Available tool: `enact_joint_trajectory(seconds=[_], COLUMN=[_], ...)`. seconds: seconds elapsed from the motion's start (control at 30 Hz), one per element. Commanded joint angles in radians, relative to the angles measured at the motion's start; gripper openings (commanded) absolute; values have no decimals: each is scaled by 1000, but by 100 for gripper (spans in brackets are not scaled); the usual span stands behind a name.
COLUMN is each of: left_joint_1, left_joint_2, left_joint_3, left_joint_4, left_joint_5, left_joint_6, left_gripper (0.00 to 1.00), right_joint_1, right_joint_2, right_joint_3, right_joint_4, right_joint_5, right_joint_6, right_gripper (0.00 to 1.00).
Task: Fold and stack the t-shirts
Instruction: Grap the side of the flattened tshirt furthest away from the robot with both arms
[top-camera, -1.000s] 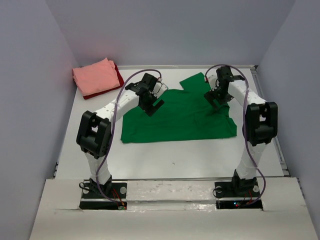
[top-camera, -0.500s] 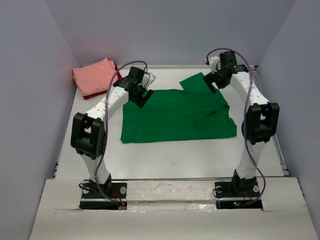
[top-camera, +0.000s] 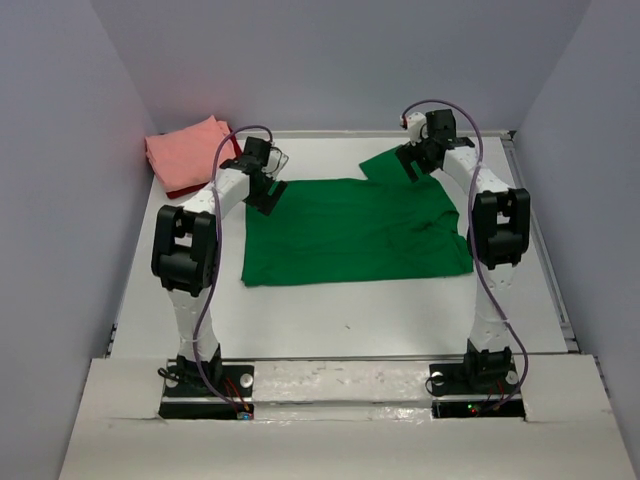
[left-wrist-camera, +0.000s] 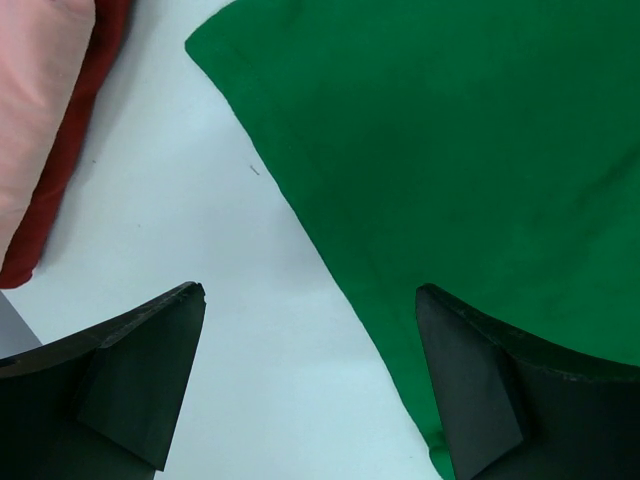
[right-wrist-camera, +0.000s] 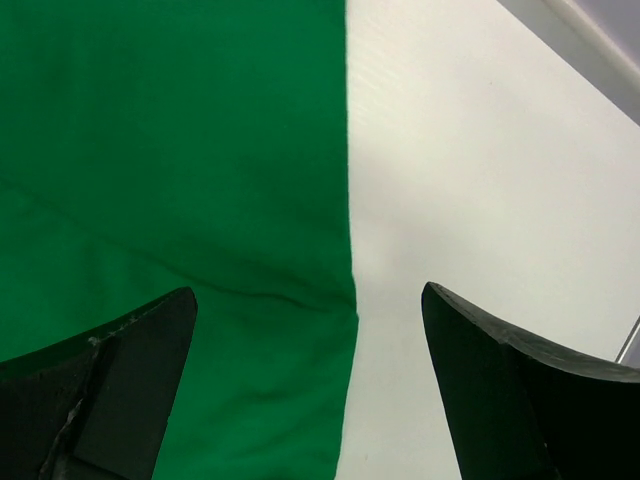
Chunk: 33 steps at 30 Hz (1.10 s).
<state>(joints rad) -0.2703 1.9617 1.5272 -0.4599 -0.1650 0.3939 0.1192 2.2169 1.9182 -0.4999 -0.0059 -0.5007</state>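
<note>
The left gripper will close on the green t-shirt's far corner (top-camera: 250, 188) (left-wrist-camera: 203, 46), the one next to the folded salmon pink and dark red t-shirts.
A bright green t-shirt (top-camera: 355, 230) lies spread flat mid-table, one sleeve sticking out at its far right. At the far left a folded salmon pink t-shirt (top-camera: 185, 152) rests on a folded dark red one (top-camera: 185, 190). My left gripper (top-camera: 266, 192) hovers open over the green shirt's far left corner; in the left wrist view the left gripper (left-wrist-camera: 310, 300) straddles the cloth edge (left-wrist-camera: 450, 150), with pink (left-wrist-camera: 35, 90) and red (left-wrist-camera: 70, 150) at the upper left. My right gripper (top-camera: 411, 165) is open above the sleeve; between its fingers (right-wrist-camera: 308, 295) runs the sleeve's straight edge (right-wrist-camera: 170, 150).
Grey walls enclose the white table (top-camera: 330, 310) on three sides. A metal rail (top-camera: 540, 230) runs along the right edge and shows in the right wrist view as the rail (right-wrist-camera: 590, 50). Both arm bases sit at the near edge.
Both arms have stretched toward the far side. The left gripper moved from over the shirt's middle-left to its far left corner, the right one up to the sleeve. The shirts lie unmoved.
</note>
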Motion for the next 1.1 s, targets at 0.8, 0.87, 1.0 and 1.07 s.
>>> enact_joint_trajectory(seconds=[0.8,0.87,1.0,1.07], left_joint_1=[126,126,137,140], left_joint_2=[263,275,301,310], left_joint_3=[430,438,462,479], left_joint_4=[17,7,-32,-49], left_joint_5=[306,312,361,392], left_joint_6=[-27,-29,-35,-36], left_gripper=[99,99,99,99], right_joint_1=[-32,-32,-32,-32], right_joint_2=[44,41,33,32], right_joint_3=[131,130,128,133], right_joint_4=[93,92,92,92], right_joint_5=[72,75,81,87], right_joint_6=[28,27,24,21], right_gripper=[100,100,100,100])
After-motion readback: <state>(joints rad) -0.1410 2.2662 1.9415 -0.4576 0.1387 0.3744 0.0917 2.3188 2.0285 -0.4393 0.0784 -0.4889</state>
